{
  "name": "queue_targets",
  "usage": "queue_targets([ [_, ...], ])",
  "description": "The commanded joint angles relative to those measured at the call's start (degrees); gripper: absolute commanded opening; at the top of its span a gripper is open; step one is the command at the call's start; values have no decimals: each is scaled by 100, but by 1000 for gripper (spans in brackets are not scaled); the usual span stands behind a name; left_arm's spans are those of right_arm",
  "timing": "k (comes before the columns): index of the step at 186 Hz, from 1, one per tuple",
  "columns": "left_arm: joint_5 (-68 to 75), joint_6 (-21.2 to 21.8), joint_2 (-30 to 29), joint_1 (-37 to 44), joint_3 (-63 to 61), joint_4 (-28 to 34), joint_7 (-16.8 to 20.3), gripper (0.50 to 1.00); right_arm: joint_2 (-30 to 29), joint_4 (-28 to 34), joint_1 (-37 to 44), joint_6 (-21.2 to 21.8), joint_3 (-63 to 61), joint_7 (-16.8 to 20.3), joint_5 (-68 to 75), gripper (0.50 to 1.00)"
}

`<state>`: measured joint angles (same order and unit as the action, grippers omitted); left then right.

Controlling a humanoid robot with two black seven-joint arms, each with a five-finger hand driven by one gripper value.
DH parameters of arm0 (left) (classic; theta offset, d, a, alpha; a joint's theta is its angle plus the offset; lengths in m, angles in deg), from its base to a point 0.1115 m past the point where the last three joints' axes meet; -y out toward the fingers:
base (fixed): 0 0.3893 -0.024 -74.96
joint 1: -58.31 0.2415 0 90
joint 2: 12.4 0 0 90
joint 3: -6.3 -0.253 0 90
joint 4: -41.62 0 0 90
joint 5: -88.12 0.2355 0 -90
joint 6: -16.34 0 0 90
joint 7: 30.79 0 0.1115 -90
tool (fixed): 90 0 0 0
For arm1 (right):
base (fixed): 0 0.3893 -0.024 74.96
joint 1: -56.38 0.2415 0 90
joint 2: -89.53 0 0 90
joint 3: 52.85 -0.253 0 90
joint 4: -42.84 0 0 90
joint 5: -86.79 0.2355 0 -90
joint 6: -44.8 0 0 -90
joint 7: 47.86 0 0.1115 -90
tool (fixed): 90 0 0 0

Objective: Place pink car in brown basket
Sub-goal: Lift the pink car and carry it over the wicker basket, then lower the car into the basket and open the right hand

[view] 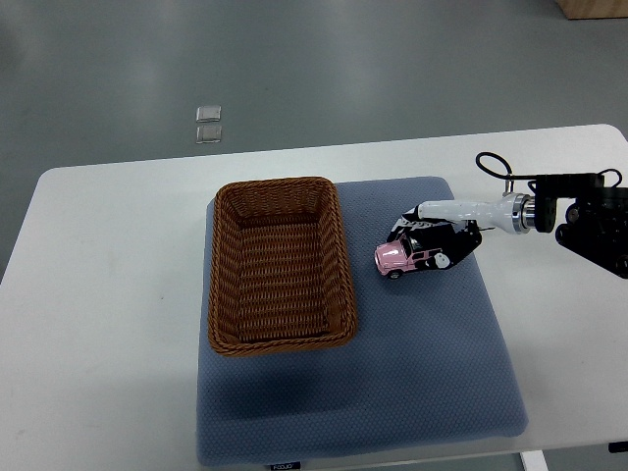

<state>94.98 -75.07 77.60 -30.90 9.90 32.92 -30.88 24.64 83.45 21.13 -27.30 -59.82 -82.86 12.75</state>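
Note:
Next, my right gripper lets go of the pink car a few centimetres above the middle of the brown basket's bottom (282, 260). The car still sits on the blue mat.
A pink toy car (404, 259) sits on the blue mat (422, 343), just right of the brown wicker basket (228, 265). My right hand (432, 235) comes in from the right edge and lies over the car's far side, its black and white fingers curled around the car's body. The car's wheels look to be touching the mat. The basket is empty. No left arm shows.
The blue mat lies on a white table (108, 294). Two small clear squares (208, 124) lie on the grey floor beyond the table's far edge. A brown box corner (595, 8) shows at the top right.

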Motion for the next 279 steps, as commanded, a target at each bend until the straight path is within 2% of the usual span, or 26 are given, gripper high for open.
queue_targets([
  [1, 0, 0, 0, 0, 0, 0, 0, 1000, 3, -1, 1, 3, -15, 0, 39, 500],
  [55, 0, 0, 0, 0, 0, 0, 0, 1000, 3, -45, 239, 56, -262, 0, 56, 500],
  [116, 0, 0, 0, 0, 0, 0, 0, 1000, -181, -212, 933, 214, -332, 0, 267, 500],
  [151, 0, 0, 0, 0, 0, 0, 0, 1000, -823, -229, 1100, 240, -332, 0, 294, 500],
  [173, 0, 0, 0, 0, 0, 0, 0, 1000, -1253, -238, 1197, 188, -332, 169, 294, 500],
  [197, 0, 0, 0, 0, 0, 0, 0, 1000, -1623, -256, 1223, 152, -323, 195, 285, 500],
  [218, 0, 0, 0, 0, 0, 0, 0, 1000, -1992, -396, 1214, 152, -314, 538, 285, 500],
  [272, 0, 0, 0, 0, 0, 0, 0, 1000, -2440, -739, 1021, 100, -305, 635, 285, 500],
  [279, 0, 0, 0, 0, 0, 0, 0, 1000, -2475, -748, 1003, 47, -305, 635, 294, 551],
])
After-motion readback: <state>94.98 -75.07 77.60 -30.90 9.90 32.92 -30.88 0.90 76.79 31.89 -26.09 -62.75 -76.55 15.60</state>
